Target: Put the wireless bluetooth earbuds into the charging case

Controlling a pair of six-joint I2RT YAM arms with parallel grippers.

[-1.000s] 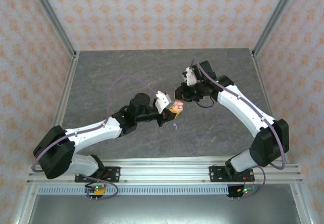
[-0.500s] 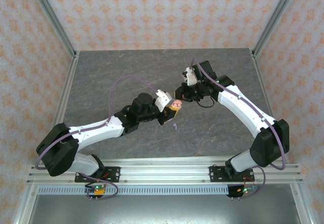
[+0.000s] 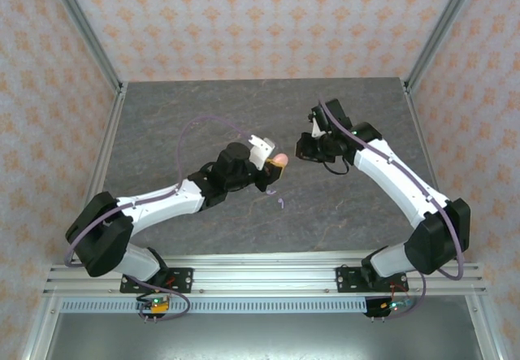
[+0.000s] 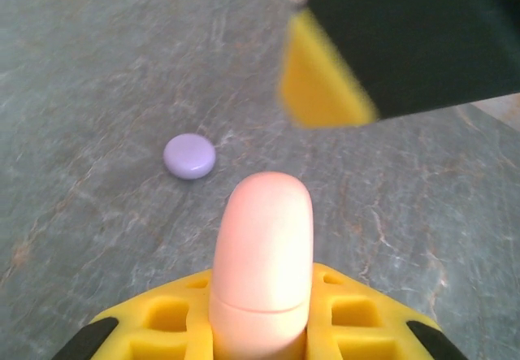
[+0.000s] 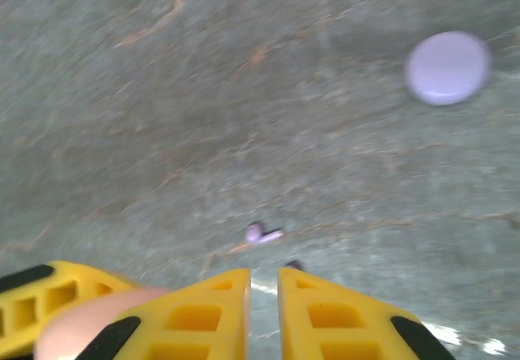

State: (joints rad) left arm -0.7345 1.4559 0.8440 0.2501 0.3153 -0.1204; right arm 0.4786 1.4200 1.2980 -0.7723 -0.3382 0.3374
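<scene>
The pale pink charging case, now on edge between yellow fingers, will be let go by my left gripper on the bare grey table (image 3: 279, 135) (image 4: 77, 185) near the lilac round case.
My left gripper (image 3: 275, 165) (image 4: 262, 285) is shut on a pale pink charging case (image 4: 262, 250) (image 3: 279, 160), which stands on edge between the yellow fingers with its lid seam closed. My right gripper (image 3: 302, 149) (image 5: 264, 277) hangs just right of the case without touching it; its jaws stand a narrow slit apart with nothing between them. Two lilac earbuds (image 5: 262, 233) (image 3: 281, 203) lie on the grey table below both grippers. A closed lilac round case (image 4: 189, 156) (image 5: 447, 67) rests flat on the table further off.
The grey stone-patterned table (image 3: 187, 124) is walled by a metal frame and patterned panels on three sides. In the left wrist view the right gripper's yellow finger (image 4: 321, 84) and black body loom close at the upper right.
The right gripper has drawn back to the right, off the pink case, and its jaws have parted slightly. The left gripper has lowered and turned the case a little farther from the bases.
</scene>
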